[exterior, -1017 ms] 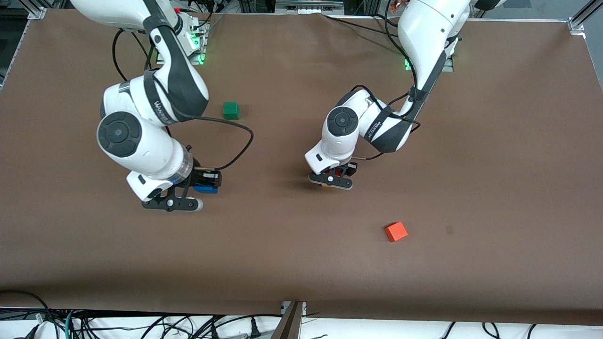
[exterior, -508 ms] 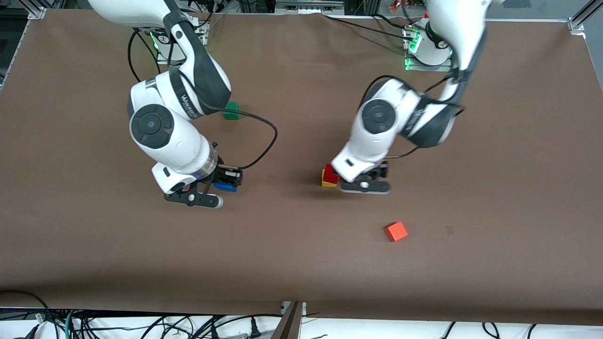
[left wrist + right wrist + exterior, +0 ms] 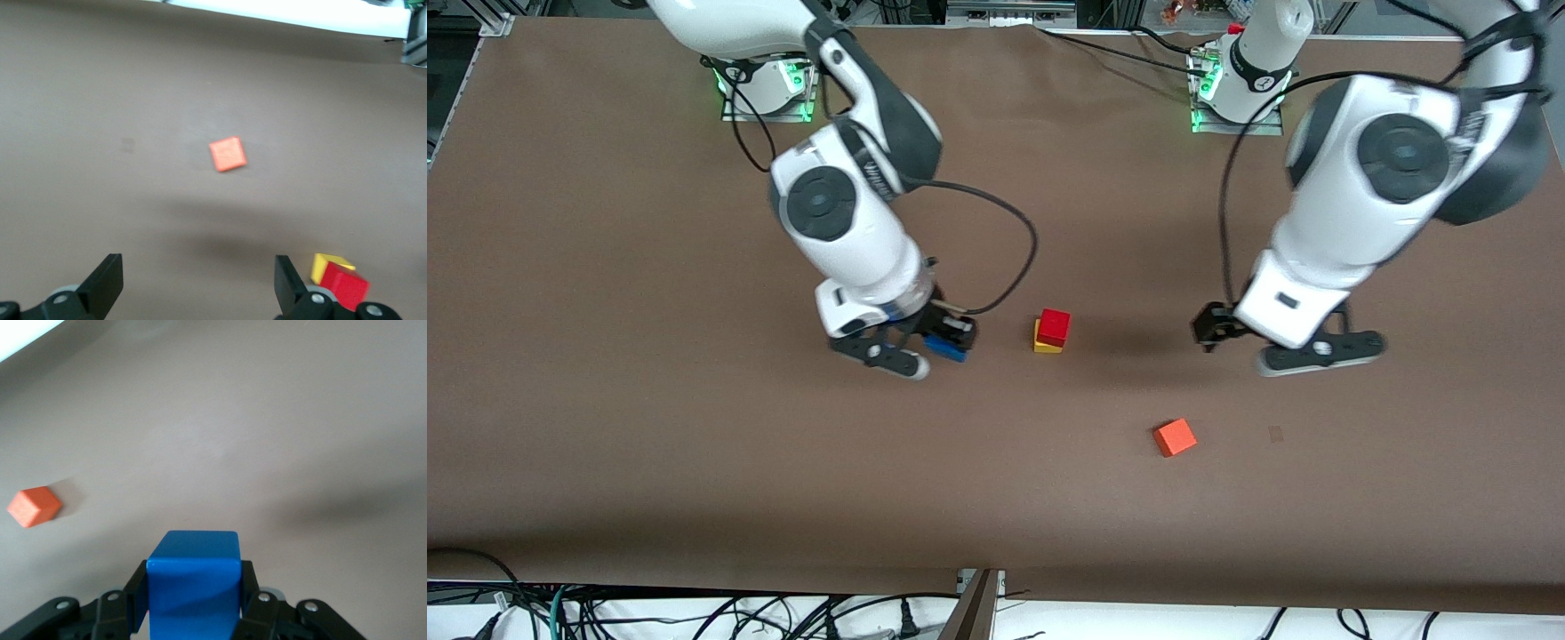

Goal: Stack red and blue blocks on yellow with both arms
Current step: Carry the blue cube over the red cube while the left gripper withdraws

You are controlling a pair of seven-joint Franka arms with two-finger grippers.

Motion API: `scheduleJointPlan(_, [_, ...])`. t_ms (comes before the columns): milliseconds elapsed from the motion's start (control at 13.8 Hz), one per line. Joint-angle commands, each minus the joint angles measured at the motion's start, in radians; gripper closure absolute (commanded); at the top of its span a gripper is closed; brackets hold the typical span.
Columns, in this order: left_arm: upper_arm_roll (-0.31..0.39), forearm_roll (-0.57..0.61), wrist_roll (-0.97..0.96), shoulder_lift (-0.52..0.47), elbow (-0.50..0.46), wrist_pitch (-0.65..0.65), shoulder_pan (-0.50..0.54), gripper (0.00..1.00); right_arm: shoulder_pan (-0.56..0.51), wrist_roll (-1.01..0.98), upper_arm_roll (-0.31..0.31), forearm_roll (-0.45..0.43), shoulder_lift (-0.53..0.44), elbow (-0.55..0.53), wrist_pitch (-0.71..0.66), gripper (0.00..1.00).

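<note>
The robot's right gripper needs to release the blue block, now in the air beside the stack, on top of the red block point(image 3: 1057, 314), so that it becomes the highest piece of the stack.
The red block point(image 3: 1054, 326) sits on the yellow cube point(image 3: 1042, 343) in the middle of the table; the left wrist view shows the same pair, the red block point(image 3: 344, 286) on top of the yellow cube point(image 3: 327, 265). My left gripper point(image 3: 1216, 329) hangs open and empty over bare table, off toward the left arm's end from the stack, and its fingers point(image 3: 107, 280) stand wide apart. My right gripper point(image 3: 945, 340) is shut on the blue block point(image 3: 945, 348), in the air just beside the stack toward the right arm's end. In the right wrist view the blue block point(image 3: 193, 577) fills the jaws.
A lighter orange cube point(image 3: 1175, 436) lies alone on the brown table, nearer the front camera than the stack. It also appears as the orange cube point(image 3: 228, 153) in the left wrist view and the orange cube point(image 3: 33, 505) in the right wrist view.
My left gripper opened, let go of the red block on the yellow cube and swung away toward its own end. My right arm carried the blue block toward the stack.
</note>
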Motion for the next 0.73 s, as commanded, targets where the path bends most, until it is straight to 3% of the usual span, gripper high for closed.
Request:
scheduleJointPlan(0, [-0.013, -0.037, 0.146, -0.032, 0.045, -0.059, 0.112, 0.00, 0.080, 0.173, -0.005, -0.015, 0.087, 0.079, 0.091, 0.60])
scheduleJointPlan(145, [-0.009, -0.037, 0.267, -0.032, 0.091, -0.163, 0.175, 0.00, 0.134, 0.291, -0.009, -0.032, 0.127, 0.079, 0.179, 0.60])
scheduleJointPlan(363, [-0.010, -0.041, 0.361, -0.026, 0.084, -0.173, 0.224, 0.00, 0.194, 0.350, -0.032, -0.101, 0.163, 0.079, 0.199, 0.60])
scheduleJointPlan(654, [-0.012, -0.068, 0.377, -0.028, 0.090, -0.202, 0.250, 0.00, 0.226, 0.351, -0.036, -0.124, 0.178, 0.076, 0.197, 0.60])
